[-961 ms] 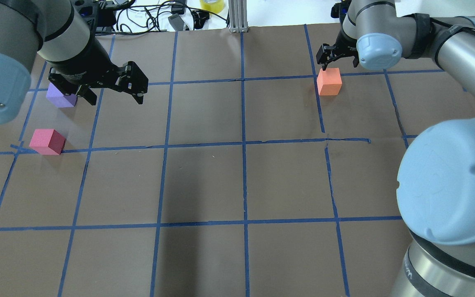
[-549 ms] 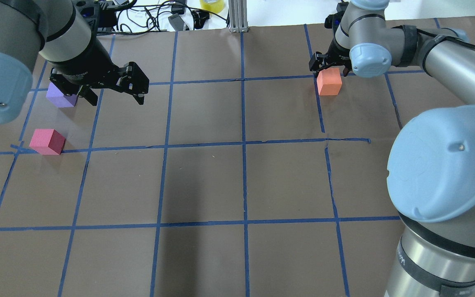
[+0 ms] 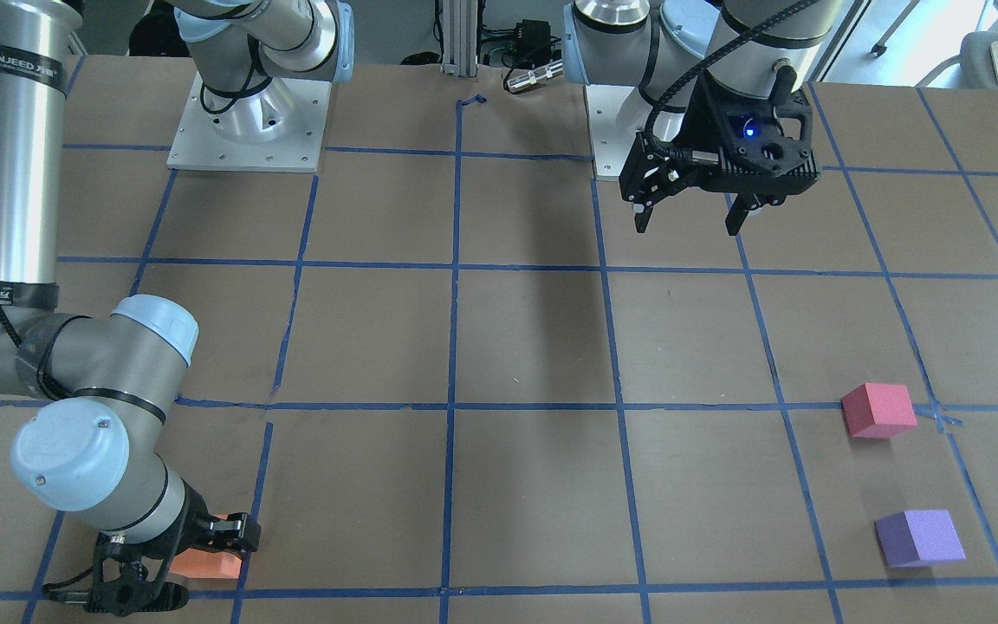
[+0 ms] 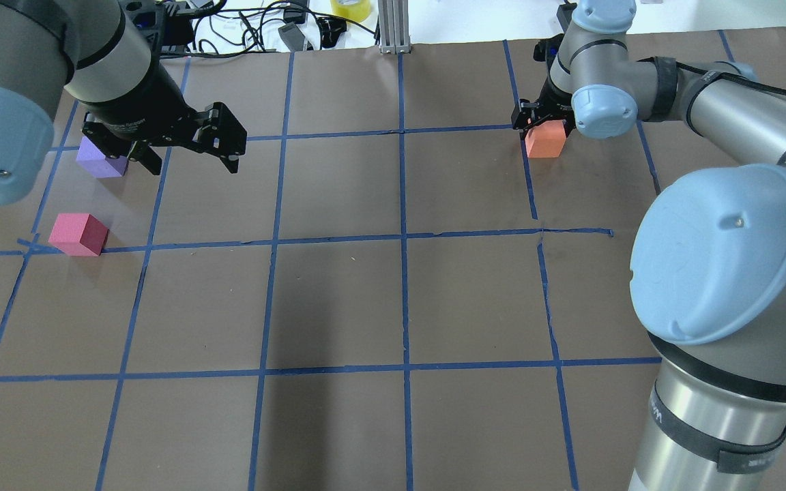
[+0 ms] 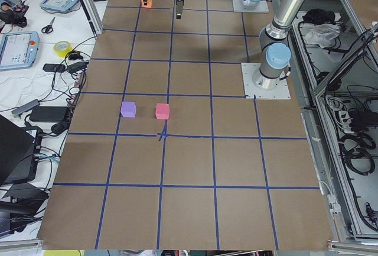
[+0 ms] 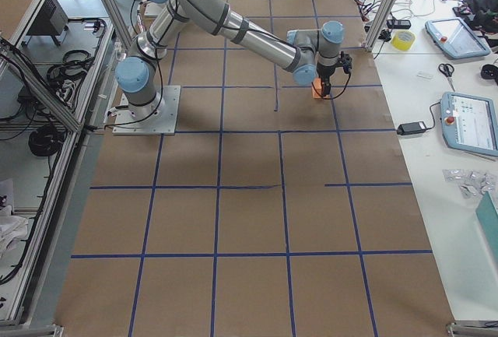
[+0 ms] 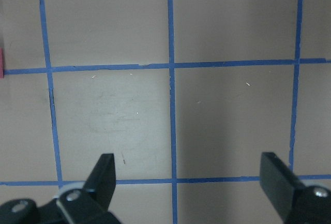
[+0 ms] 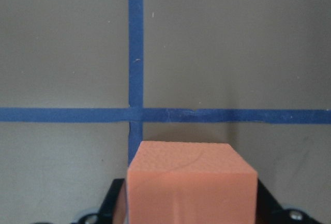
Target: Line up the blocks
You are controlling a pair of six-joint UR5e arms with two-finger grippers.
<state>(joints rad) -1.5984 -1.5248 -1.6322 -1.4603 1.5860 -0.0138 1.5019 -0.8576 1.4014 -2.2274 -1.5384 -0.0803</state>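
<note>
Next, my right gripper releases the orange block beside the long middle blue tape line (image 3: 475, 534), so that I leave it level with the purple block.
The orange block (image 4: 544, 142) sits on the table at the far right, on a blue tape line. My right gripper (image 4: 542, 129) is lowered around it. In the right wrist view the block (image 8: 191, 182) sits between the open fingers, not yet gripped. It still rests on the paper (image 3: 213, 563). The purple block (image 4: 96, 162) and the pinkish-red block (image 4: 78, 234) sit apart at the far left. My left gripper (image 4: 192, 164) hangs open and empty above the table, just right of the purple block. It also shows in the front view (image 3: 688, 227).
Brown paper with a blue tape grid (image 4: 403, 235) covers the table. Cables and a roll of yellow tape (image 4: 351, 8) lie beyond the far edge. An aluminium post (image 4: 393, 27) stands at the far middle. The arm bases (image 3: 248, 121) are bolted at the near side.
My right gripper has come down from above the orange block to sit around it. The left arm and all three blocks have not moved.
</note>
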